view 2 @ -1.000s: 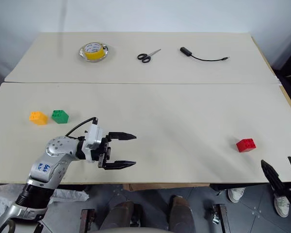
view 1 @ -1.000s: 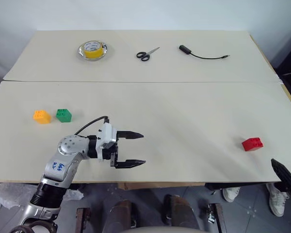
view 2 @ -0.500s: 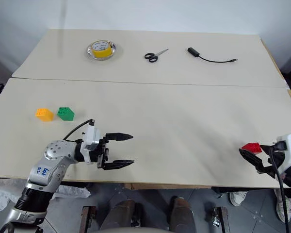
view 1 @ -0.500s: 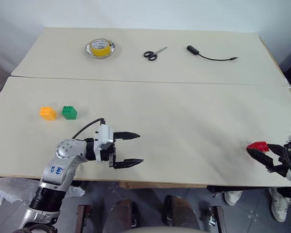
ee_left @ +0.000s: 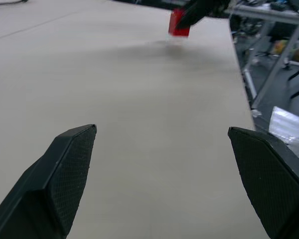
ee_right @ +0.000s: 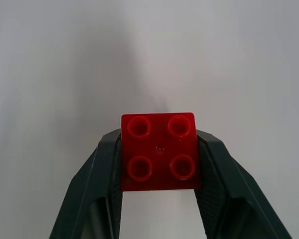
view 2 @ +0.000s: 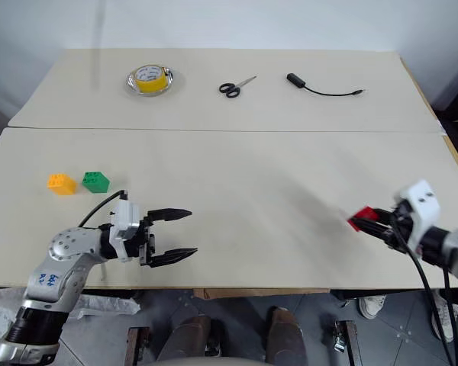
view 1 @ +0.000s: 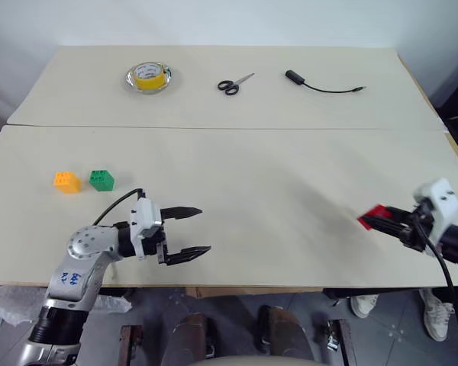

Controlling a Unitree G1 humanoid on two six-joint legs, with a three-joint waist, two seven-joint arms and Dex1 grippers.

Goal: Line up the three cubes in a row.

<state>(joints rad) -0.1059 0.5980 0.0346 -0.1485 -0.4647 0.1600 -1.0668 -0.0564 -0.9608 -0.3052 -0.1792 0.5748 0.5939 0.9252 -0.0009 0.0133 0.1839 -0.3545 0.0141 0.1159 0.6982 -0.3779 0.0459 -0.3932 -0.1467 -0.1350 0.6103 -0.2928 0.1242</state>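
My right gripper needs to set the red cube, now lifted a little off the table, down on the bare table (view 1: 269,216) between the grippers, toward the front edge.
An orange-yellow cube (view 1: 66,181) and a green cube (view 1: 101,180) sit side by side at the table's left. The red cube (ee_right: 159,151) is clamped between the fingers of my right gripper (view 1: 375,219), shut on it and lifted a little off the table near the right front edge; it appears again, far off, as the red cube (ee_left: 178,24). My left gripper (view 1: 193,230) hovers low near the front edge, right of the two cubes, open with nothing between its fingers (ee_left: 65,172).
A yellow tape roll in a dish (view 1: 147,77), black scissors (view 1: 233,84) and a black cable (view 1: 319,85) lie along the far side. A seam (view 1: 229,128) crosses the table (view 1: 275,191). Past the right edge stand shelves and clutter (ee_left: 274,30).
My right gripper has come in from the right front edge, shut on the red cube and carried it left, off the table. My left gripper drifted slightly left, still open.
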